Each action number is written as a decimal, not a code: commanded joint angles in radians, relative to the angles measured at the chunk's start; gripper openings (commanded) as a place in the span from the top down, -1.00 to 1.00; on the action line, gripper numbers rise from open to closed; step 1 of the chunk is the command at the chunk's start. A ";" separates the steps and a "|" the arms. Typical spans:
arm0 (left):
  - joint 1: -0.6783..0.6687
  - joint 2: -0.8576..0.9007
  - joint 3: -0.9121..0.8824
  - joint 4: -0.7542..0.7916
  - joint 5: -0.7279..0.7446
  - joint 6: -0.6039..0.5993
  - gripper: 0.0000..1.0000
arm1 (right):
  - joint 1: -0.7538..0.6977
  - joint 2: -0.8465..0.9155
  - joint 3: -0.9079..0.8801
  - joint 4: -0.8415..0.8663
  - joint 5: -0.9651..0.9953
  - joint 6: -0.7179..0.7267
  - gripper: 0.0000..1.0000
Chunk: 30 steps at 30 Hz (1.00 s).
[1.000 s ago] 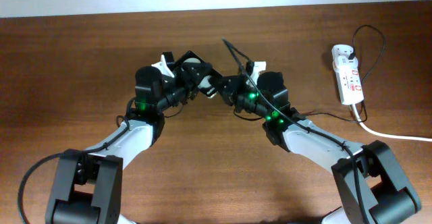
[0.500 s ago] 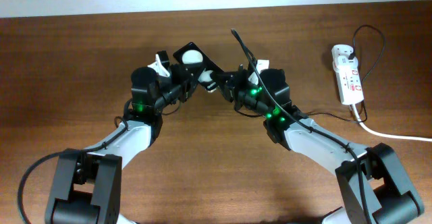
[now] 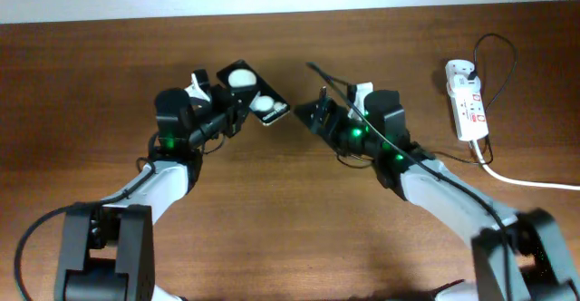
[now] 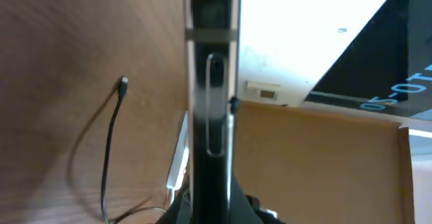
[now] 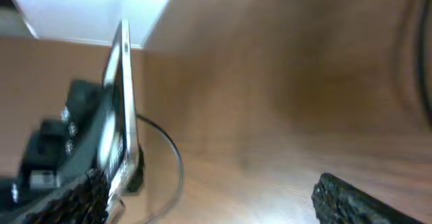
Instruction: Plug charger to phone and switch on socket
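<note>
My right gripper closes next on the charger's cable (image 3: 323,99) just behind its free plug, so that the metal end of the plug sticks out for the phone.
The phone (image 3: 254,92), a black slab with two white round blobs, is held off the table, and my left gripper (image 3: 237,112) is shut on its near end. In the left wrist view the phone (image 4: 212,82) stands edge-on, rising from my left gripper (image 4: 212,207). The charger (image 3: 331,83) is a thin black cable whose free plug tip (image 4: 123,82) is apart from the phone. My right gripper (image 3: 317,112) is open to the right of the phone, with the arm's own cable running across it. Nothing lies between its fingers (image 5: 364,200). The phone (image 5: 121,109) shows at left there.
The socket (image 3: 467,101), a white power strip with red switches, lies at the far right with a white adapter (image 3: 458,67) plugged in. Its thick white cord (image 3: 535,183) runs off the right edge. Bare wooden table (image 3: 272,210) lies between the arms.
The left gripper has shut on the phone and carried it left. The right gripper has opened and drawn back to the right, so the arms stand further apart. The right arm's own cable loop has dropped lower.
</note>
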 commanded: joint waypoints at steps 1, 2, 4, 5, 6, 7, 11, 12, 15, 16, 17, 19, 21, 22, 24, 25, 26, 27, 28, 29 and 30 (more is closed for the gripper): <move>0.011 -0.018 0.017 -0.026 0.096 -0.001 1.00 | -0.004 -0.138 -0.001 -0.201 0.108 -0.253 -0.97; 0.011 -0.018 0.017 -0.048 0.102 0.000 1.00 | -0.004 -0.182 -0.001 -0.287 0.154 -0.298 -0.97; 0.005 -0.017 0.017 -0.099 0.103 0.009 1.00 | -0.004 -0.244 -0.001 -0.415 0.233 -0.351 -0.97; -0.004 -0.017 0.017 -0.112 0.103 0.024 1.00 | -0.004 -0.284 -0.001 -0.497 0.284 -0.381 -0.97; -0.014 -0.017 0.017 -0.111 0.103 0.026 1.00 | -0.004 -0.311 -0.001 -0.558 0.325 -0.403 -0.97; -0.025 -0.017 0.017 -0.111 0.103 0.026 1.00 | -0.004 -0.332 -0.001 -0.616 0.368 -0.415 -0.97; -0.060 0.026 0.029 -0.111 0.148 0.021 1.00 | -0.004 -0.346 -0.001 -0.777 0.489 -0.428 -0.97; -0.064 0.058 0.047 -0.111 0.181 0.013 1.00 | -0.004 -0.346 -0.001 -0.802 0.506 -0.428 -0.97; -0.066 0.156 0.120 -0.111 0.291 -0.037 1.00 | -0.004 -0.346 -0.001 -0.853 0.546 -0.438 -0.97; -0.066 0.196 0.159 -0.111 0.344 -0.073 1.00 | -0.004 -0.346 -0.001 -0.860 0.546 -0.455 -0.97; -0.066 0.226 0.187 -0.111 0.378 -0.110 1.00 | -0.004 -0.346 -0.002 -0.866 0.546 -0.454 -0.97; -0.066 0.264 0.219 -0.111 0.417 -0.215 1.00 | -0.004 -0.345 -0.002 -0.879 0.546 -0.454 -0.97; -0.066 0.269 0.224 -0.110 0.417 -0.317 1.00 | -0.004 -0.345 -0.002 -0.897 0.546 -0.454 -0.97; -0.066 0.269 0.224 -0.110 0.422 -0.357 1.00 | -0.004 -0.345 -0.002 -0.904 0.550 -0.454 -0.97; -0.066 0.269 0.224 -0.110 0.444 -0.464 1.00 | -0.004 -0.344 -0.002 -0.912 0.549 -0.454 -0.97; -0.066 0.269 0.224 -0.110 0.454 -0.505 1.00 | -0.004 -0.342 -0.002 -0.918 0.549 -0.454 -0.97; -0.066 0.269 0.224 -0.110 0.459 -0.539 1.00 | -0.004 -0.340 -0.002 -0.921 0.549 -0.454 -0.97; -0.066 0.269 0.224 -0.110 0.459 -0.554 1.00 | -0.004 -0.340 -0.002 -0.926 0.549 -0.454 -0.97; -0.066 0.269 0.224 -0.110 0.461 -0.566 1.00 | -0.004 -0.340 -0.002 -0.932 0.549 -0.454 -0.97; -0.066 0.269 0.224 -0.111 0.464 -0.571 1.00 | -0.004 -0.340 -0.002 -0.936 0.549 -0.454 -0.97; -0.066 0.269 0.224 -0.110 0.475 -0.571 1.00 | -0.004 -0.340 -0.002 -0.936 0.549 -0.454 -0.97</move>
